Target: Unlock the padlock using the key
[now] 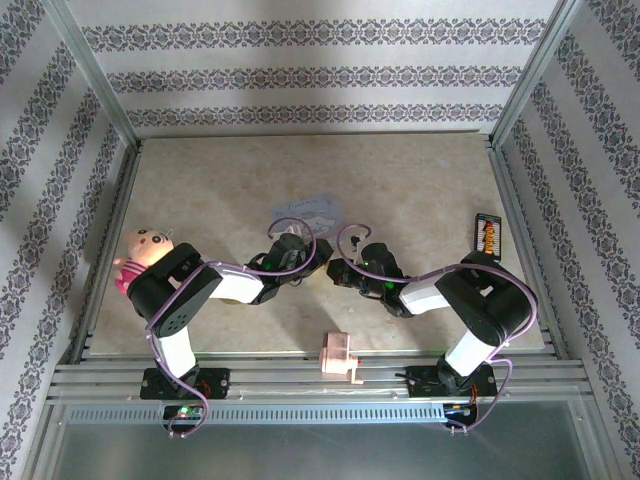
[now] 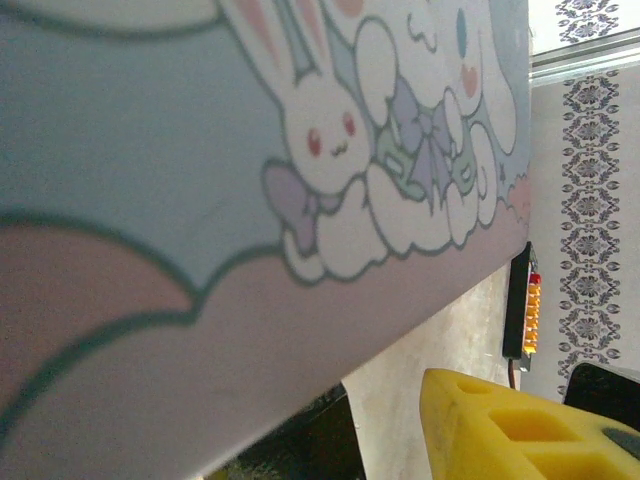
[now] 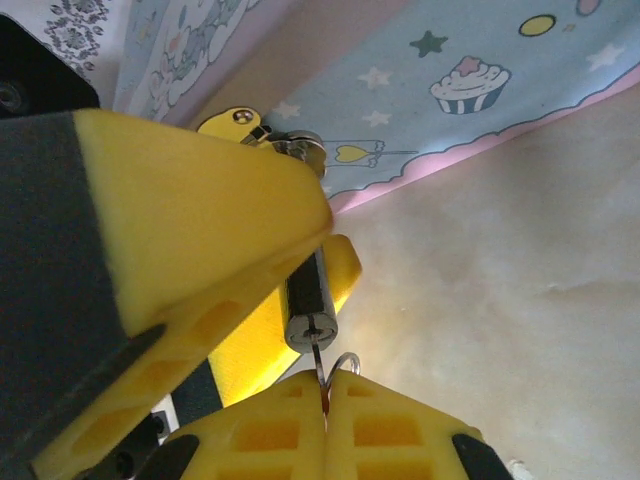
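Observation:
My right gripper is pinching the key by its ring end, so it should open and grip the key close against the padlock [image 3: 316, 347] before it turns the key.
The padlock [image 3: 306, 290], a small dark body with a silver end face, is clamped between the yellow fingers [image 3: 200, 190] of my left gripper [image 1: 308, 258]. Its silver shackle [image 3: 300, 148] pokes out at the far side. My right gripper [image 3: 325, 395] is shut on the key [image 3: 318, 362], whose thin blade reaches up to the keyhole in the padlock's end face. A wire ring [image 3: 347, 361] curls beside the key. In the top view both grippers meet tip to tip, with the left gripper just in front of the tin. One left finger [image 2: 510, 430] shows below the tin.
The pale blue cartoon-printed tin [image 1: 310, 210] [image 2: 200, 150] [image 3: 450, 90] lies just behind the grippers. A pink plastic block [image 1: 338, 355] sits at the near table edge. A doll [image 1: 145, 250] lies at the left and a black strip with orange marks [image 1: 486, 235] at the right.

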`<state>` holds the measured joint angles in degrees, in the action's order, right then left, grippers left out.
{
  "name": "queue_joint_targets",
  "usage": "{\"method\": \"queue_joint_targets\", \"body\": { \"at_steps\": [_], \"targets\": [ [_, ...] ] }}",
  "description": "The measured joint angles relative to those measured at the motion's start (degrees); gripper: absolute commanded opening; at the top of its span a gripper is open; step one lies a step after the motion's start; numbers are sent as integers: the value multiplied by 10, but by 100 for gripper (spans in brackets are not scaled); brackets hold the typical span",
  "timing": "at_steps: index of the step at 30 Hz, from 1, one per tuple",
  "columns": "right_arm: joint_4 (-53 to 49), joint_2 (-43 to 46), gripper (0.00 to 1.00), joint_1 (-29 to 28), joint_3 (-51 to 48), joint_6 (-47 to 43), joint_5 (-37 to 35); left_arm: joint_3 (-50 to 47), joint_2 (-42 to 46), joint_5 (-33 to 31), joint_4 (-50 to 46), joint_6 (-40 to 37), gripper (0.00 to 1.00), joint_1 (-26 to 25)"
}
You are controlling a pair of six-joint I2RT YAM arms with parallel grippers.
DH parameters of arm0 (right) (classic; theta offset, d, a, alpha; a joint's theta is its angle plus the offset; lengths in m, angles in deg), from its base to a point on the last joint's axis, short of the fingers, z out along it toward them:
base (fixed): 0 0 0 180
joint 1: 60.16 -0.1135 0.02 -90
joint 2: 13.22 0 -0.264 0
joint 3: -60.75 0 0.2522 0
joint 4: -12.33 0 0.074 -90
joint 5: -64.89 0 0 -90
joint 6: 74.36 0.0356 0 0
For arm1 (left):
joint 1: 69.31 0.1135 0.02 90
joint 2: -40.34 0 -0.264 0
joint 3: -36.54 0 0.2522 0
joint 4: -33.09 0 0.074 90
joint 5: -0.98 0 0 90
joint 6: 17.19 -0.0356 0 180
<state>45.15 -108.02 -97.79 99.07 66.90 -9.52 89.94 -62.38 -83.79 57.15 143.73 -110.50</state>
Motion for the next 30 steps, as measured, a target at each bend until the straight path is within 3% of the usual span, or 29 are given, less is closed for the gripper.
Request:
{"method": "queue_joint_targets", "body": {
  "at_steps": [9,17,24,30],
  "targets": [
    [26,-15,1,0,1,21,6,-13,-5,-19,23,0,27,0],
    [25,0,24,0,-8,24,2,-20,-4,-28,29,-5,7,0],
    [-1,86,29,0,-30,10,-25,-22,-4,-29,30,-9,2,0],
    [-112,165,28,-22,-29,-37,-85,-22,-4,-29,29,-8,2,0]
  ]
}}
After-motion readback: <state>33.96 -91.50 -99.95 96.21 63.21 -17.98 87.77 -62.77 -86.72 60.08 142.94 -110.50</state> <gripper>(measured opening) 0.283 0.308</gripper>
